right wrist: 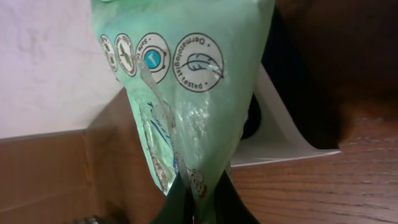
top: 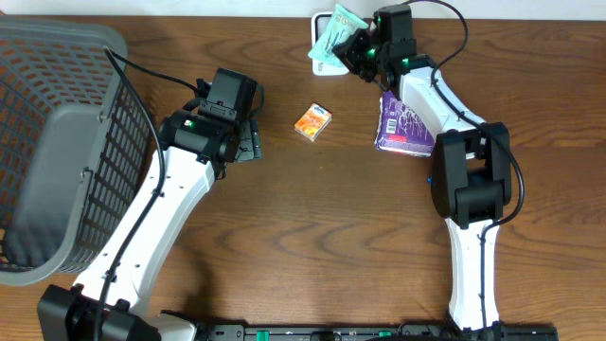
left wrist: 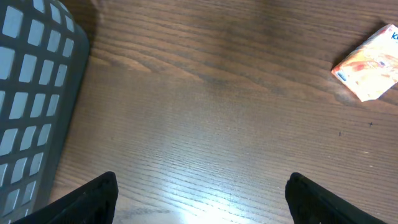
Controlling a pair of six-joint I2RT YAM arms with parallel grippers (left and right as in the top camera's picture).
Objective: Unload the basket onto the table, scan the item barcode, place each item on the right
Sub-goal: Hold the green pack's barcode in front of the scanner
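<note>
The right gripper needs to release the pale green packet on bare wood level with the purple packet [top: 578, 139], farthest from the grey basket.
The item, a pale green plastic packet [top: 335, 35] with round printed seals [right wrist: 186, 68], hangs from my right gripper [top: 359, 47], which is shut on the packet's lower end [right wrist: 200, 198]. It is held just above the white scanner [top: 322, 64] at the table's far edge; in the right wrist view the scanner's white base [right wrist: 283, 137] shows behind the packet. No barcode can be seen on the packet's facing side. My left gripper [top: 248, 142] hovers low over bare wood left of centre, open [left wrist: 200, 182], with nothing between its fingers.
A small orange box [top: 312, 122] [left wrist: 368, 64] lies mid-table to the right of the left gripper. A purple packet [top: 405, 123] lies beside the right arm. A large grey mesh basket [top: 57, 142] [left wrist: 31, 93] fills the left side.
</note>
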